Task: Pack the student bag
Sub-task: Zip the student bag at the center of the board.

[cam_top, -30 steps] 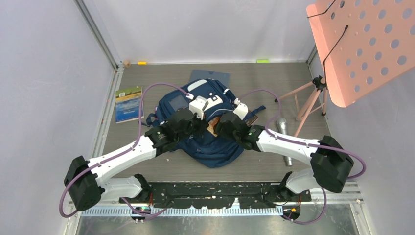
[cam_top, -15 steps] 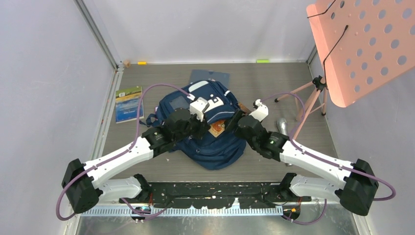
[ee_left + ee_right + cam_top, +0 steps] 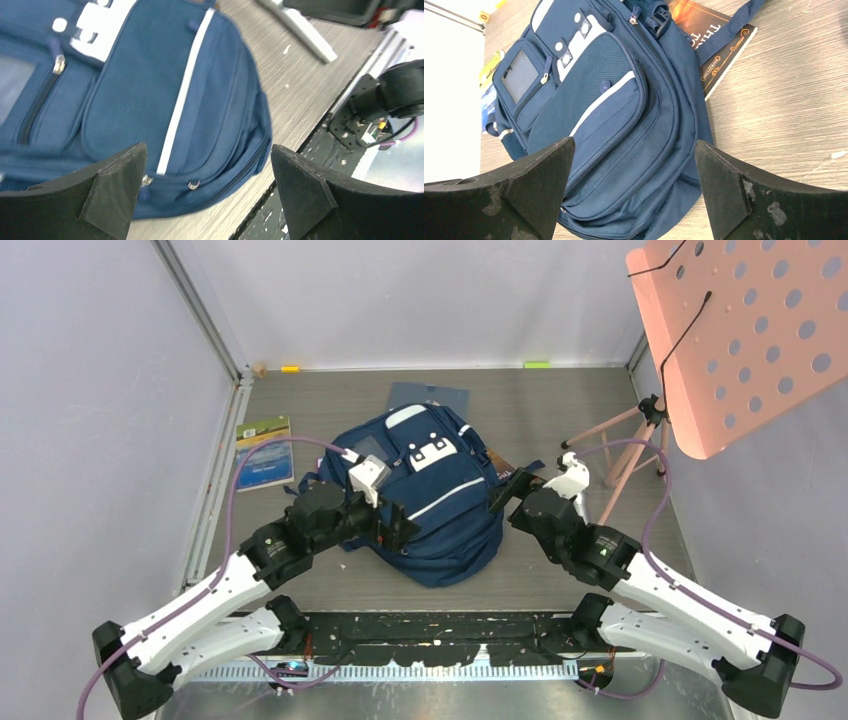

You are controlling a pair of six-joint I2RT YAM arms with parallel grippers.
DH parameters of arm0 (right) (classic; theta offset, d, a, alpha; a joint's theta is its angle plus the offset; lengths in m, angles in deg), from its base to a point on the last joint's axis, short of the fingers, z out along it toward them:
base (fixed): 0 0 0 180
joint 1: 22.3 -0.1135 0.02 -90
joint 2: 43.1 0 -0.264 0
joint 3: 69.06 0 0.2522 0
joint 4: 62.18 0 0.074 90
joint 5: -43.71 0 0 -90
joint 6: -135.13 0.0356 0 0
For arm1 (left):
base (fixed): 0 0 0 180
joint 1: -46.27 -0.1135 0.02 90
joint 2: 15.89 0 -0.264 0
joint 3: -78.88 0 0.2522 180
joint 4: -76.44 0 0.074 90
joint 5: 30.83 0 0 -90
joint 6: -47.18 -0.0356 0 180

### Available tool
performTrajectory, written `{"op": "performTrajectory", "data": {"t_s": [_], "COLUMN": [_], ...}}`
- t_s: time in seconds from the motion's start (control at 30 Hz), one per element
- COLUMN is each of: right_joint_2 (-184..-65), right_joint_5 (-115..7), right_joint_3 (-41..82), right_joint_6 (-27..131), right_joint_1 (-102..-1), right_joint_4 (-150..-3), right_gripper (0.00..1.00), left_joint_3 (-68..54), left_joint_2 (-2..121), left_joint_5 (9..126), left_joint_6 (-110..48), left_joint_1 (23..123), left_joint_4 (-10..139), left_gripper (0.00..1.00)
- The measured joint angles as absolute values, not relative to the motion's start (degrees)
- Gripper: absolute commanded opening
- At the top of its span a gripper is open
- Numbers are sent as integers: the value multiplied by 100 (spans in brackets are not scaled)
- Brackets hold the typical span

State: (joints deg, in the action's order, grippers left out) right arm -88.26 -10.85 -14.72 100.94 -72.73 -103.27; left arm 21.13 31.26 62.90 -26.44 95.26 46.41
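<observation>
The front pocket gapes slackly along its zipper, so my right gripper needs to pinch the pocket's edge (image 3: 627, 133) and steady it while my left gripper reaches the zipper pull.
The student bag (image 3: 440, 510) is a navy backpack with white stripes, lying flat on the wooden table with its front pocket facing up. It also fills the left wrist view (image 3: 150, 90) and the right wrist view (image 3: 614, 115). My left gripper (image 3: 395, 525) hovers at the bag's left near edge, open and empty (image 3: 207, 165). At the bag's right side my right gripper (image 3: 507, 490) stands open, nothing between its fingers (image 3: 634, 150). A dark book with orange print (image 3: 719, 45) lies half under the bag's right side, with a strap across it.
A green and blue book (image 3: 263, 452) lies at the left. A dark blue flat folder (image 3: 430, 397) sits behind the bag. A pink tripod stand (image 3: 630, 440) with a perforated pink board (image 3: 740, 330) stands at the right. A silver cylinder (image 3: 300, 30) lies right of the bag.
Both grippers have let go and opened, and both arms have drawn back from the bag's middle to either side. The brown item seen at the bag's opening no longer shows.
</observation>
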Motion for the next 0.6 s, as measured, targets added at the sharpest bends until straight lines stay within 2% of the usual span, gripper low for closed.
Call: {"op": "performTrajectory", "data": {"t_s": [0.2,0.33,0.6], "right_joint_2": [-9156,-9792,-10684], "right_joint_5": [-1295,-1686,-2053], "right_joint_3": [-1470,-1470,-1446], "right_joint_6": [10160,10230,10267], "right_joint_1": [-7273,-7273,-7273], "right_joint_4": [-10384,-10133,-9453], "right_gripper": [95,91,73], "left_joint_3": [2710,3092,3389], "left_joint_2": [2827,2669,2425], "left_joint_5": [5835,5485,5385], "left_joint_6": [-2117,-1783,-1732], "left_joint_1": [8993,8775,8759], "left_joint_4": [3963,3561,3631], "left_gripper": [94,85,70]}}
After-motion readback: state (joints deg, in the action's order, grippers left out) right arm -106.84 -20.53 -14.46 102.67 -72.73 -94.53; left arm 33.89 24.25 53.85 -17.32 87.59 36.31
